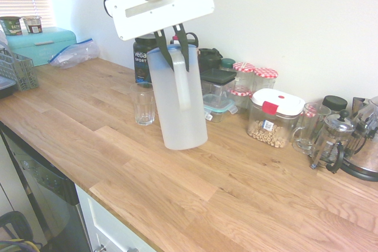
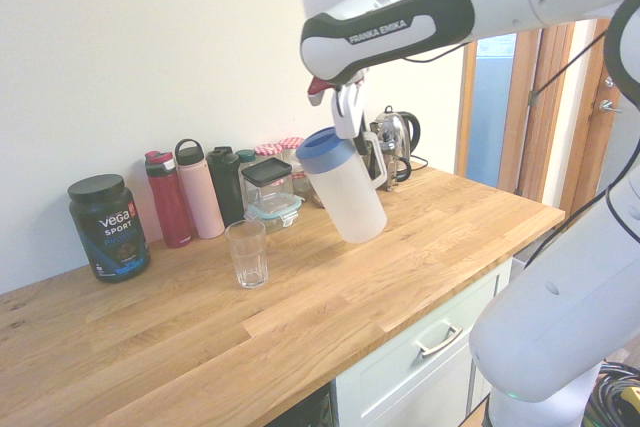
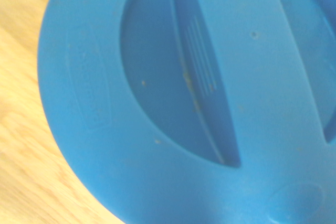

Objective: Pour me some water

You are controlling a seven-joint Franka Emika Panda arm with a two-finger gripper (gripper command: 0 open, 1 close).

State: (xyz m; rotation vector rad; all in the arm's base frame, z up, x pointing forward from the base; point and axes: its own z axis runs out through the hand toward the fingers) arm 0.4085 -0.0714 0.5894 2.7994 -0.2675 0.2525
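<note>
My gripper needs to set the pitcher down upright and let it go on the wooden counter (image 2: pixel 365 234) in front of the French press.
A tall frosted white pitcher (image 1: pixel 177 107) (image 2: pixel 348 197) with a blue lid (image 2: pixel 322 147) (image 3: pixel 173 103) hangs tilted over the wooden counter (image 1: pixel 236 193), its top leaning toward the glass. My gripper (image 1: pixel 172 44) (image 2: pixel 349 119) is shut on it at the top, by the looped white handle (image 1: pixel 183 84). The water cannot be made out through the frosted wall. An empty clear drinking glass (image 1: pixel 143 107) (image 2: pixel 247 254) stands on the counter just beside the pitcher, on the side it leans toward. Nothing flows from the spout.
Along the wall stand a black Vega tub (image 2: pixel 108 226), several bottles (image 2: pixel 200 189), lidded jars (image 1: pixel 255 84), a cereal container (image 1: pixel 273 119), a French press (image 1: pixel 331 143) and a kettle (image 1: pixel 366 151). A mint bread bin (image 1: pixel 41 44) and a dish rack (image 1: pixel 15 69) sit at the far end.
</note>
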